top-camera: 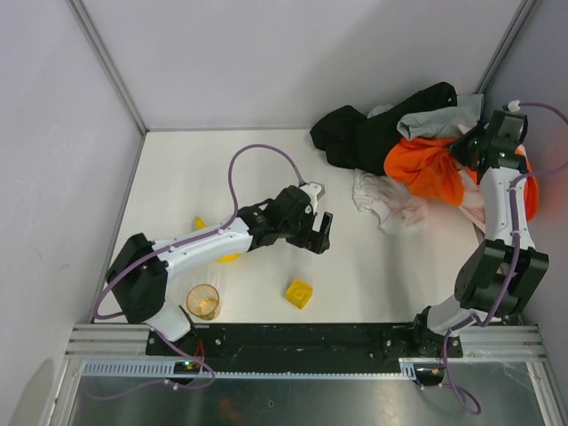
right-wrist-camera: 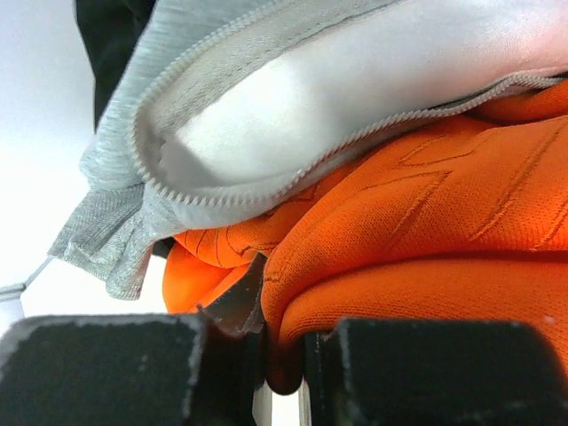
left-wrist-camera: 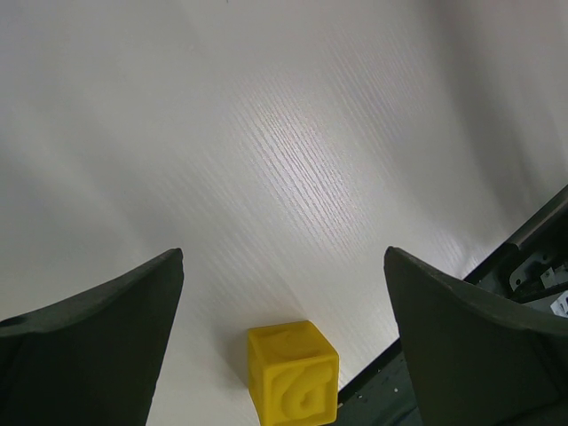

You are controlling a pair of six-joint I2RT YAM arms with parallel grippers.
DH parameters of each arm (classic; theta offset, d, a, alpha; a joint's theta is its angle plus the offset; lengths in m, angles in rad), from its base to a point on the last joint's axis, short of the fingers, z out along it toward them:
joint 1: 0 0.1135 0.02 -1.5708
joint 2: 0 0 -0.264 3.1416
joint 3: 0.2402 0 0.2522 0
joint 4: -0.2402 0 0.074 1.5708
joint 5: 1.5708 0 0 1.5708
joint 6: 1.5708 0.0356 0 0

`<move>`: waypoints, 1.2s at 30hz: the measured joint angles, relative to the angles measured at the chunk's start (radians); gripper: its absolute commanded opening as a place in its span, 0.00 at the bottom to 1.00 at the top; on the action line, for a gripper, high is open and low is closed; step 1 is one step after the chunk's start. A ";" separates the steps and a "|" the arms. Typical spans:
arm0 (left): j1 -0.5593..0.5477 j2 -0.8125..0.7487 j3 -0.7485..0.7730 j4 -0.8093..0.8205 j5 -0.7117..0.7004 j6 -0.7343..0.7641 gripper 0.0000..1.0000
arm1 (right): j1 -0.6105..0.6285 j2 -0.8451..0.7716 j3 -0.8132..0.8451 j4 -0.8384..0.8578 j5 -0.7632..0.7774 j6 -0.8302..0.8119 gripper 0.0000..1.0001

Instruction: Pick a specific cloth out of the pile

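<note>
The cloth's end (top-camera: 372,197) beside the black garment is the next part of the white cloth that my left gripper will go to and grab.
The white cloth (top-camera: 388,201) lies crumpled on the table just in front of the pile (top-camera: 404,133), a heap of black, light grey and orange garments at the back right. My right gripper (top-camera: 469,151) is at the pile's right side, shut on a fold of the orange garment (right-wrist-camera: 426,240), with the grey sweatshirt (right-wrist-camera: 266,115) draped above it. My left gripper (top-camera: 319,232) is open and empty over the table's middle, left of the white cloth, with a yellow cube (left-wrist-camera: 293,373) between its fingers' lines of sight.
The yellow cube (top-camera: 299,293) sits near the front edge. An amber cup (top-camera: 203,302) stands at the front left. A banana (top-camera: 213,240) lies partly under the left arm. Walls close in the table's left, back and right.
</note>
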 measured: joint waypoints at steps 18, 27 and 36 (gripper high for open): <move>0.000 -0.003 0.000 0.000 0.003 -0.002 1.00 | -0.018 0.315 0.011 0.025 -0.015 0.000 0.00; 0.005 0.013 0.036 -0.004 0.021 -0.021 1.00 | -0.029 0.337 -0.011 0.060 -0.067 -0.008 0.00; 0.047 0.166 0.196 0.007 0.137 -0.087 1.00 | -0.039 0.328 -0.060 0.116 -0.108 -0.024 0.00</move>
